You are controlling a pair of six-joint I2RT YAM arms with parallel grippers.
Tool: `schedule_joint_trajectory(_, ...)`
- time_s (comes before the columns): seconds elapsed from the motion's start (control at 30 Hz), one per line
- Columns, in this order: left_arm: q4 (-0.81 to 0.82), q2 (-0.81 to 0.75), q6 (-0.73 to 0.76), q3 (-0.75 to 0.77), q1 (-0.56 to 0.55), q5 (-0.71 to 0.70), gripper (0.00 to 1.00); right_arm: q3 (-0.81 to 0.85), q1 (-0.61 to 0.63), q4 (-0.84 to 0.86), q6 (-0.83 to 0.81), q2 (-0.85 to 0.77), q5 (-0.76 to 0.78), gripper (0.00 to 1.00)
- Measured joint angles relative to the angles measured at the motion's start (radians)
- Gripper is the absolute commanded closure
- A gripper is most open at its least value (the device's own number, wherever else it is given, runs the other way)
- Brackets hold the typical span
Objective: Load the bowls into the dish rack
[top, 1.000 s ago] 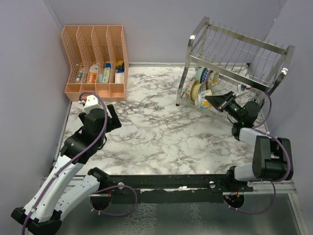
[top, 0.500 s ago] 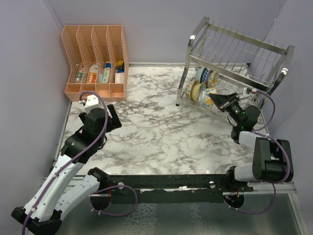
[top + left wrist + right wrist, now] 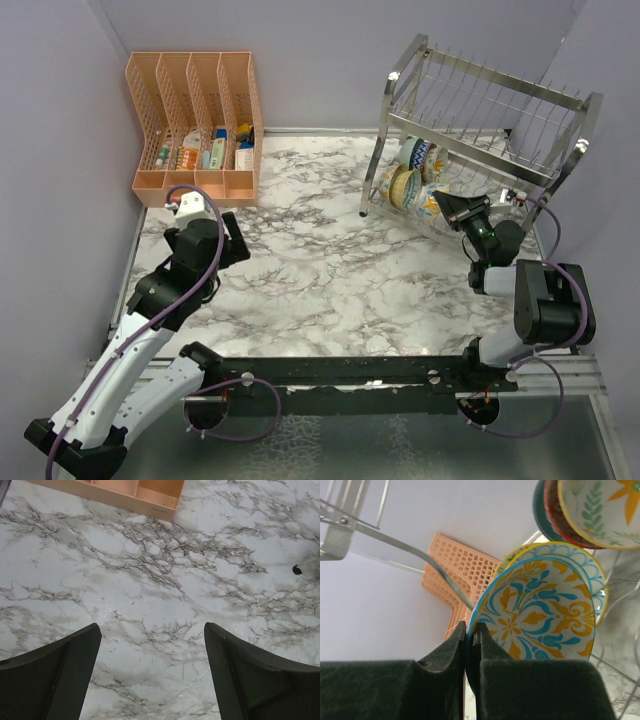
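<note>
Once the robot's right gripper lets go, the cream bowl with blue and orange flowers will rest against the yellow-rimmed bowl (image 3: 421,197) (image 3: 554,598).
The silver wire dish rack (image 3: 486,103) stands at the back right. Several patterned bowls (image 3: 404,182) lean on edge in its lower tier. My right gripper (image 3: 449,205) reaches into that tier and is shut on the rim of a cream bowl with blue and orange flowers (image 3: 540,611). That bowl stands on edge just in front of a yellow-rimmed bowl (image 3: 590,562). Above them sit a cream bowl with an orange flower (image 3: 605,505), a red one (image 3: 559,517) and a teal one (image 3: 539,507). My left gripper (image 3: 152,630) hangs open over bare marble at the left, holding nothing.
A peach mesh organizer (image 3: 195,125) with small packets stands at the back left, its corner showing in the left wrist view (image 3: 135,491). A rack wire (image 3: 395,541) crosses just above my right fingers. Lilac walls close the back and sides.
My right gripper has carried the flowered bowl to the right, along the rack's lower tier, with its arm folding closer. The left arm has not moved.
</note>
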Motion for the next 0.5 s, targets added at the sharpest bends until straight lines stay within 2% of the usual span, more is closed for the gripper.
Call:
schedule_joint_trajectory(0.23, 0.002, 0.013, 0.013, 0.000, 0.000, 0.000, 0.13, -0.023, 0.000, 0.203, 0.049, 0.165, 0.040, 0.99)
schedule_joint_trajectory(0.5, 0.014, 0.036, 0.023, 0.002, 0.000, 0.001, 0.13, -0.009, 0.001, 0.217, 0.071, 0.243, 0.086, 0.99)
